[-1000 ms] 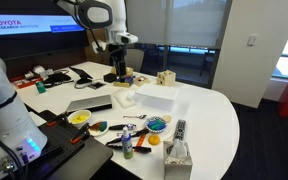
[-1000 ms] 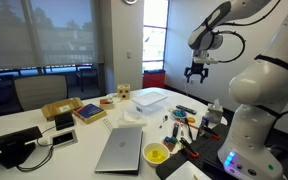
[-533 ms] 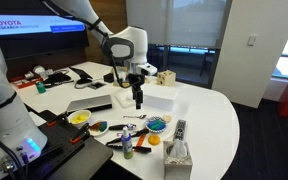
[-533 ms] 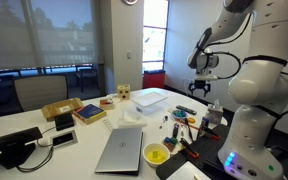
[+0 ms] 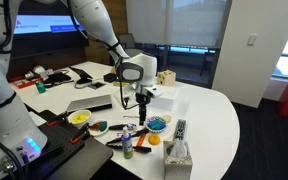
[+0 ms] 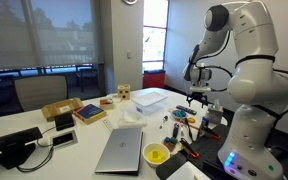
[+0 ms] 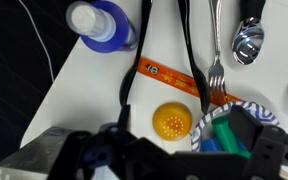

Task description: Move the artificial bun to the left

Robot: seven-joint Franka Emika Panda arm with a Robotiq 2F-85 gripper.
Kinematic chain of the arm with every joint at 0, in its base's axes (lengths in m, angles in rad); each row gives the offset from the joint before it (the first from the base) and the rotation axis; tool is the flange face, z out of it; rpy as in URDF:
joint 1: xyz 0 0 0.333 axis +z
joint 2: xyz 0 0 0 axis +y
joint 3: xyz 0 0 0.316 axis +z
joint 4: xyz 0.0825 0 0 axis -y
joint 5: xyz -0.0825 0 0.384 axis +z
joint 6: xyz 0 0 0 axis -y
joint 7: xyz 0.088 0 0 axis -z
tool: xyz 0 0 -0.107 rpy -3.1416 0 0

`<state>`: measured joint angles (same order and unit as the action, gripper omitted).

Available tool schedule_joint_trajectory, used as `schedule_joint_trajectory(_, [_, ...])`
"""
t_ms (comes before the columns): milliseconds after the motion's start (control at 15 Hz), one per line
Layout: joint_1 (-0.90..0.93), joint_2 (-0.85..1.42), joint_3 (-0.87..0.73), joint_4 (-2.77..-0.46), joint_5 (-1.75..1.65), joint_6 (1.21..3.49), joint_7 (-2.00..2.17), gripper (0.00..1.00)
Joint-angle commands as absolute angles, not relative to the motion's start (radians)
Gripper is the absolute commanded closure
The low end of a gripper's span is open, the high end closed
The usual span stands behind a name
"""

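I need to next lower my gripper to the artificial bun beside the blue plate and close it on the bun's opposite sides (image 5: 155, 140) (image 7: 172, 121).
The artificial bun (image 7: 171, 121) is a small round orange-tan toy lying on the white table, touching the rim of the round blue plate (image 7: 246, 108). In an exterior view the bun (image 5: 154, 141) lies just in front of the plate (image 5: 157, 124). My gripper (image 5: 142, 102) points down and hangs above the table just behind the plate. It is open and empty, and also shows in an exterior view (image 6: 197, 98). In the wrist view its dark fingers (image 7: 184, 158) fill the bottom edge, just below the bun.
A fork (image 7: 214, 70), a spoon (image 7: 247, 40), an orange strip (image 7: 174, 82), black utensils and a blue-capped bottle (image 7: 99, 25) lie around the bun. A tissue box (image 5: 177, 153), a white bowl (image 5: 78, 117), a laptop (image 6: 121, 148) and a clear container (image 5: 156, 96) stand on the table.
The arm has swung from the back of the table forward and down, and the gripper now hangs low over the clutter beside the blue plate. The table's objects have not moved.
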<state>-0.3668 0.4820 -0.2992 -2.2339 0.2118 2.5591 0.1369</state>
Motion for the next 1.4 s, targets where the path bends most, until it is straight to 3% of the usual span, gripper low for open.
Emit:
schedule_joint_trajectory(0, [-0.372, 0.488, -0.296, -2.226, 0.212, 2.556, 0.139, 0.0])
schedule_joint_trajectory(200, [-0.374, 0.489, -0.296, -2.217, 0.213, 2.549, 0.139, 0.0])
schedule_joint_trajectory(733, [-0.242, 0.614, -0.394, -2.195, 0.062, 2.78, 0.276, 0.0])
schedule_joint_trajectory(1333, [-0.288, 0.753, -0.38, -2.107, -0.025, 2.782, 0.096, 0.0])
